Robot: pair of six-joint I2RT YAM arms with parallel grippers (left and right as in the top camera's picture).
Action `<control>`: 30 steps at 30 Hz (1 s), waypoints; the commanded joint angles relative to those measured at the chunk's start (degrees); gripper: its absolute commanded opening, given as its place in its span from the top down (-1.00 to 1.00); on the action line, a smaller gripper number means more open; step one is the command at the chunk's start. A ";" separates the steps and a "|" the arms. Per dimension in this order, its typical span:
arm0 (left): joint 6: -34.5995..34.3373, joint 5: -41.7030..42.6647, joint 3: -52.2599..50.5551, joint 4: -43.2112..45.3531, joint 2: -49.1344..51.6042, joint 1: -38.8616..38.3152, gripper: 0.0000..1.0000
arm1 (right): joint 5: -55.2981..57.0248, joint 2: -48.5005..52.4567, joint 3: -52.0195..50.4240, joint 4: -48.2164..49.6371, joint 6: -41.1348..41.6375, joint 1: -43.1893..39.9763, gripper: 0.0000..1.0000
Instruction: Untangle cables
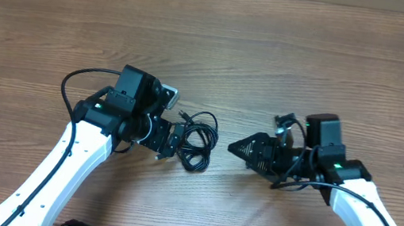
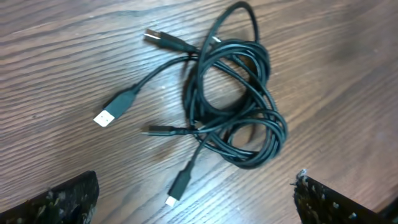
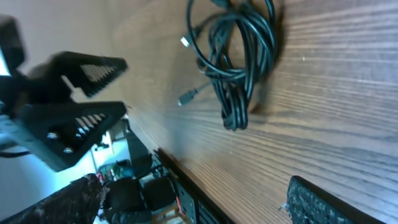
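Observation:
The robot's right gripper should close on the narrow heap of loops (image 1: pixel 195 166) (image 3: pixel 235 118) at the near end of the black cables, closest to the table's near edge.
The cables (image 1: pixel 198 138) lie as one tangle of thin black loops on the wooden table, between my two arms. In the left wrist view the tangle (image 2: pixel 239 106) sits just ahead, with a flat silvery plug (image 2: pixel 104 117) and a small plug (image 2: pixel 171 199) trailing toward me. My left gripper (image 1: pixel 179 140) is at the tangle's left edge, open (image 2: pixel 196 208), holding nothing. My right gripper (image 1: pixel 236 144) hovers a short way right of the tangle, apart from it. It is turned on its side, open (image 3: pixel 193 205) and holding nothing. From there the cables (image 3: pixel 239 56) lie further ahead.
The wooden table (image 1: pixel 216 19) stretches wide behind the cables. The right wrist view shows the table's near edge (image 3: pixel 186 180), dark equipment (image 3: pixel 134 196) below it, and the left arm's open fingers (image 3: pixel 74 118) beyond the tangle.

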 commanded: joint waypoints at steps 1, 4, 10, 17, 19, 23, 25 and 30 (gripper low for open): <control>-3.30 -3.72 0.96 0.39 -0.74 0.61 -0.99 | 3.39 0.39 1.33 0.42 3.69 1.31 -0.87; -5.73 -3.91 0.96 1.68 -0.74 0.61 -0.99 | 9.25 1.05 1.33 1.22 8.46 2.95 -0.87; -12.63 -3.87 0.96 6.54 -0.72 0.61 -0.99 | 13.77 4.92 1.31 8.39 14.14 8.90 -0.87; -13.29 -3.87 0.96 6.86 -0.72 0.59 -0.99 | 17.22 10.47 1.31 10.25 15.74 12.24 -0.86; -13.29 -3.89 0.96 6.84 -0.72 0.59 -0.99 | 17.22 12.13 1.31 11.45 15.74 13.00 -0.87; -13.29 -3.91 0.94 6.97 -0.61 0.61 -0.99 | 17.22 14.99 1.31 15.08 17.07 15.41 -0.87; -13.29 -3.89 0.94 6.95 -0.61 0.61 -0.99 | 17.20 15.63 1.31 16.57 17.25 16.44 -0.87; -13.22 -4.15 0.94 6.95 -0.61 0.59 -0.99 | 17.25 15.69 1.31 17.57 17.25 18.56 -0.86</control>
